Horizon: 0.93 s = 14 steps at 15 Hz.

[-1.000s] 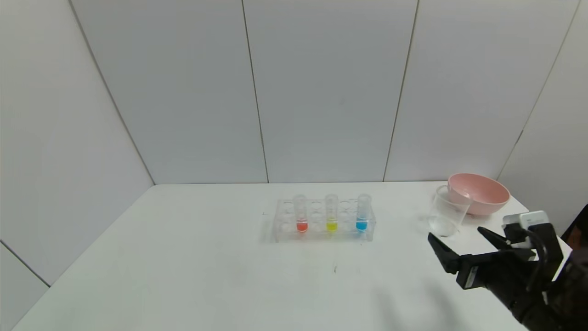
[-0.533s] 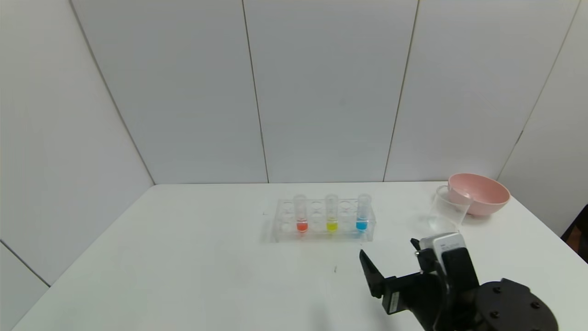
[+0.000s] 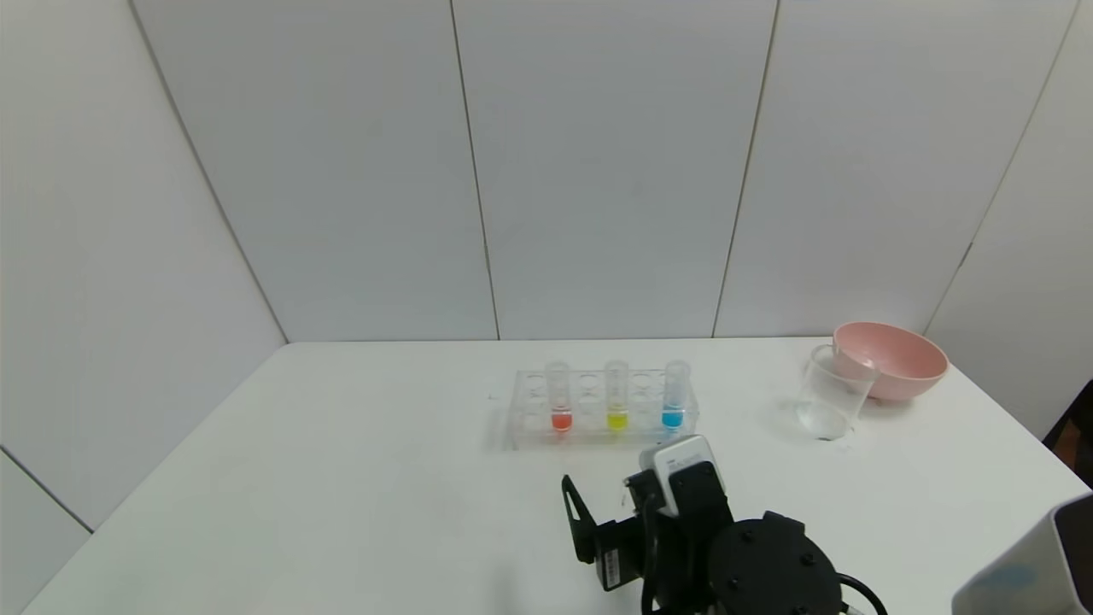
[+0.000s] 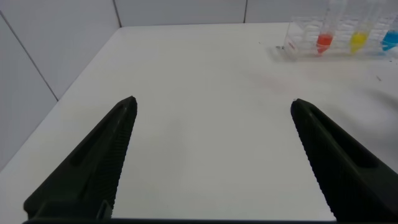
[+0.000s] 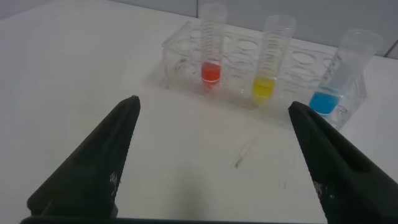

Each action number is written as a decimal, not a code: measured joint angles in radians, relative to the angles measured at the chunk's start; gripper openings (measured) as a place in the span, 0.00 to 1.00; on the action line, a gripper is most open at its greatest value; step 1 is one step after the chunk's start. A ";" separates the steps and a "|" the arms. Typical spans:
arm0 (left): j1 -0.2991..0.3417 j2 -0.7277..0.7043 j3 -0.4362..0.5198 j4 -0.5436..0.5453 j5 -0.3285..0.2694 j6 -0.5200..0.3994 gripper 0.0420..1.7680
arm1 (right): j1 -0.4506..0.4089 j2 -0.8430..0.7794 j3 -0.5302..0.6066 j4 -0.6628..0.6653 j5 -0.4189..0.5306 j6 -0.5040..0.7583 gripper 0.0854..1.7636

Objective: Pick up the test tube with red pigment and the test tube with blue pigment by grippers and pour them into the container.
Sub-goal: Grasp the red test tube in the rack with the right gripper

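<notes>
My right gripper should grab the upper part (image 3: 558, 381) (image 5: 212, 26) of the test tube with red pigment, below that tube's open rim.
The test tube with red pigment (image 3: 560, 401) and the test tube with blue pigment (image 3: 674, 397) stand upright in a clear rack (image 3: 523, 425) at mid-table. The clear container (image 3: 830, 397) stands at the right, touching a pink bowl. My right gripper (image 3: 602, 491) is open and empty, just in front of the rack. The right wrist view shows it (image 5: 214, 102) facing the red tube (image 5: 211, 56) and the blue tube (image 5: 339, 81). My left gripper (image 4: 212, 101) is open and empty over bare table, with the red tube (image 4: 324, 37) far off; it is outside the head view.
A like tube with yellow liquid (image 3: 616, 400) stands between the red and blue ones. The pink bowl (image 3: 892, 359) sits at the back right corner. A white-grey robot part (image 3: 1033, 564) shows at the bottom right. Wall panels close the table's back and left.
My right gripper has moved left along the table's front, from beside the container to in front of the rack. Tubes, container and bowl have not moved.
</notes>
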 joint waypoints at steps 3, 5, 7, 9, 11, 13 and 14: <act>0.000 0.000 0.000 0.000 0.000 0.000 1.00 | 0.011 0.043 -0.133 0.086 0.008 0.000 0.97; 0.000 0.000 0.000 0.000 0.000 0.000 1.00 | 0.000 0.083 -0.212 0.125 0.032 -0.001 0.97; 0.000 0.000 0.000 0.000 0.000 0.000 1.00 | -0.024 0.129 -0.292 0.161 0.057 0.000 0.97; 0.000 0.000 0.000 0.000 0.000 0.000 1.00 | -0.047 0.168 -0.364 0.200 0.074 0.000 0.97; 0.000 0.000 0.000 0.000 0.000 0.000 1.00 | -0.074 0.198 -0.434 0.238 0.094 -0.001 0.97; 0.000 0.000 0.000 0.000 0.000 0.000 1.00 | -0.109 0.217 -0.483 0.274 0.122 -0.001 0.97; 0.000 0.000 0.000 0.000 0.000 0.000 1.00 | -0.123 0.225 -0.498 0.275 0.133 -0.001 0.97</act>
